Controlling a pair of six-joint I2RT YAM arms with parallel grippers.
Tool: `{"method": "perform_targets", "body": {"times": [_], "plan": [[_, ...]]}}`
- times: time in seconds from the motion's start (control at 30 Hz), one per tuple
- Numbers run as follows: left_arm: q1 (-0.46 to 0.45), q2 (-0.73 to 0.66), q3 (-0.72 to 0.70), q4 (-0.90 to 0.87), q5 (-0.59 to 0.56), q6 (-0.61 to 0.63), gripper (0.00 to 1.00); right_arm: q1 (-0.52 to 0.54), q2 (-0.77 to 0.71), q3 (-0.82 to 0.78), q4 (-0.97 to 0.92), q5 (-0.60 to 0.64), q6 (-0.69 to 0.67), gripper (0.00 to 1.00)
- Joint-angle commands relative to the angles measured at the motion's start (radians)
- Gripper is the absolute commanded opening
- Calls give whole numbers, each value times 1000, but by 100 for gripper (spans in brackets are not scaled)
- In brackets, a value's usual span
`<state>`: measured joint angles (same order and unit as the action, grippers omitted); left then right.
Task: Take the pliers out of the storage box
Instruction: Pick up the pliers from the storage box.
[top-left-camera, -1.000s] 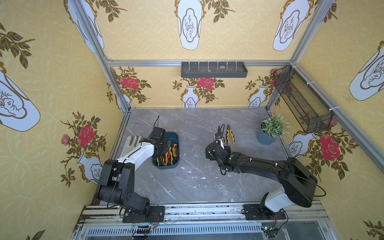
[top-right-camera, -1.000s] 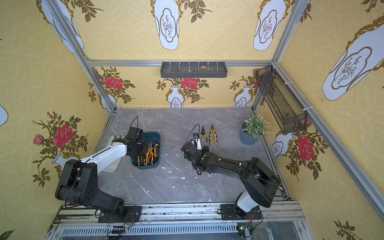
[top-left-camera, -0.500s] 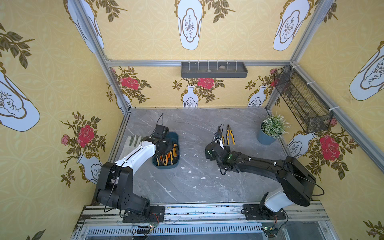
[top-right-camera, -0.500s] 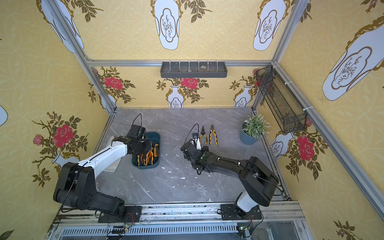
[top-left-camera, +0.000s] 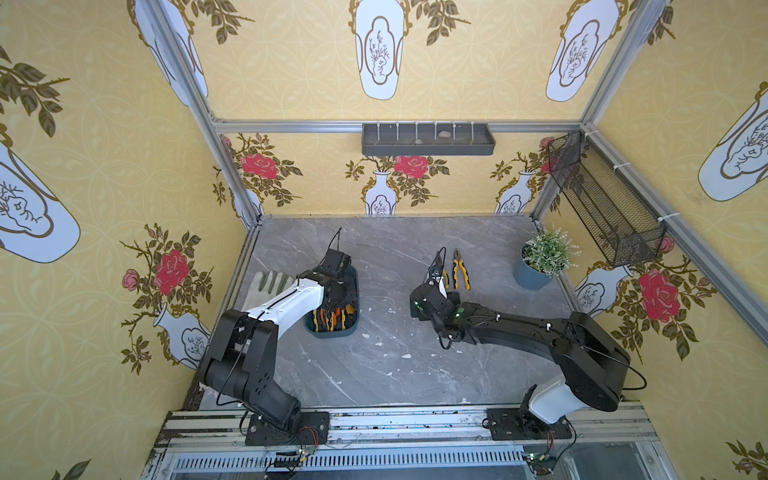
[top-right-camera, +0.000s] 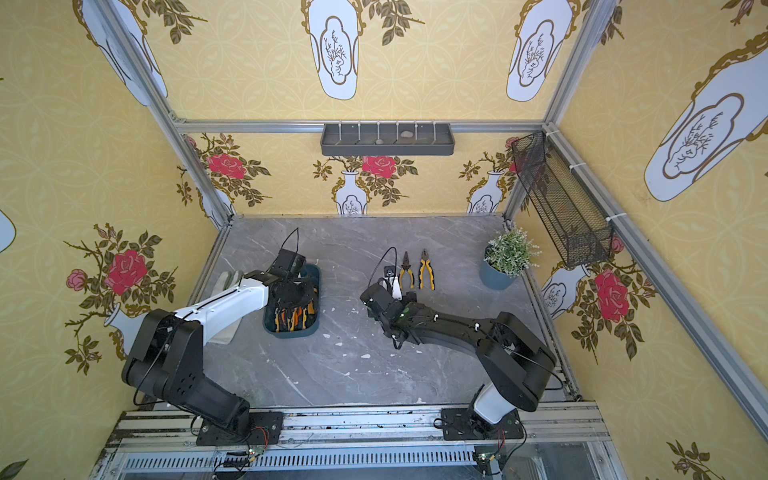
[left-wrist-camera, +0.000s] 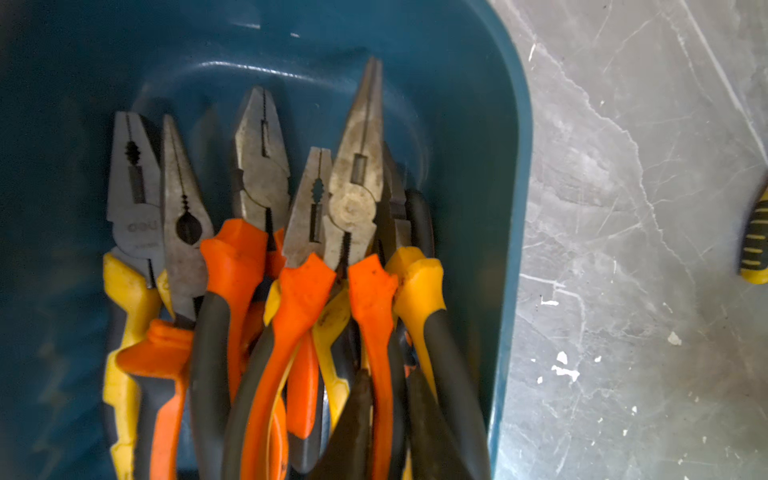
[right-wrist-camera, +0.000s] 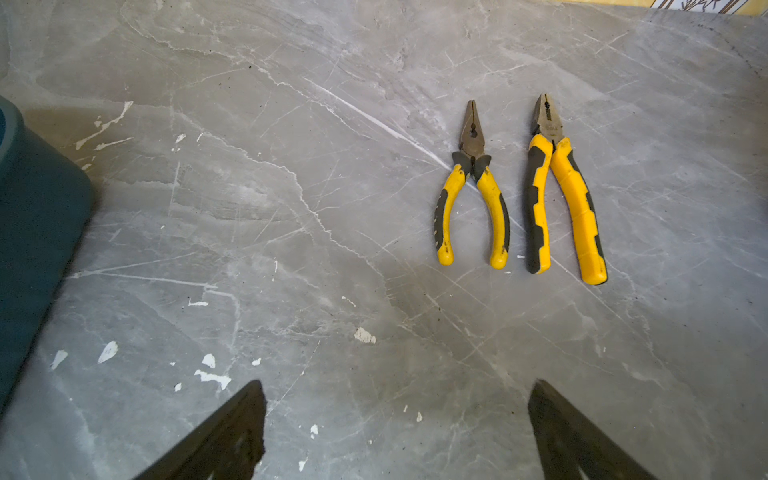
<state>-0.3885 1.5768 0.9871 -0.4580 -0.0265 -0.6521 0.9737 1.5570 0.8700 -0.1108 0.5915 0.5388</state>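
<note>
Next, I move my left gripper over and lift those pliers by their other orange handle (left-wrist-camera: 285, 340), because it is around an orange handle that is crowded against a yellow handle.
The storage box (top-left-camera: 330, 332) (top-right-camera: 291, 332) is a teal tub on the left of the grey table, with several pliers (left-wrist-camera: 299, 291) (top-left-camera: 332, 322) piled in it, orange or yellow handles towards my left wrist. My left gripper (left-wrist-camera: 388, 370) (top-left-camera: 334, 309) (top-right-camera: 291, 309) reaches down into the box, its fingers parted a little with one orange handle in the gap. Two yellow-handled pliers (right-wrist-camera: 471, 187) (right-wrist-camera: 557, 195) lie side by side on the table (top-right-camera: 406, 270) (top-right-camera: 426, 270). My right gripper (right-wrist-camera: 397, 386) (top-left-camera: 434, 297) hangs open and empty just short of them.
A potted plant (top-left-camera: 544, 262) stands at the right edge of the table. A work glove (top-left-camera: 270, 282) lies left of the box, under my left arm. A grey tray (top-left-camera: 428, 139) hangs on the back wall and a black mesh basket (top-left-camera: 602, 208) on the right wall.
My left gripper's fingers have parted from shut and the wrist has shifted slightly over the box. The right arm has not moved.
</note>
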Motion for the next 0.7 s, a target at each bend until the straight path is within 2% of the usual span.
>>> {"method": "perform_targets", "body": {"times": [0.0,0.17,0.2,0.23,0.6,0.67], "plan": [[0,-18,-7,0,-4,7,38,0,-11,-8,4,10,11,98],[0,-75,-8,-34,-45,43,63,-1,-11,-9,5,12,10,98],[0,-87,-10,-42,-57,51,76,0,-10,-8,5,11,9,97],[0,-92,-11,-52,-73,56,99,-1,-8,-5,4,9,8,98],[11,-94,-31,-87,-116,97,100,1,6,9,-6,9,6,98],[18,-96,-36,-88,-126,97,91,1,9,12,-8,8,5,98]]}}
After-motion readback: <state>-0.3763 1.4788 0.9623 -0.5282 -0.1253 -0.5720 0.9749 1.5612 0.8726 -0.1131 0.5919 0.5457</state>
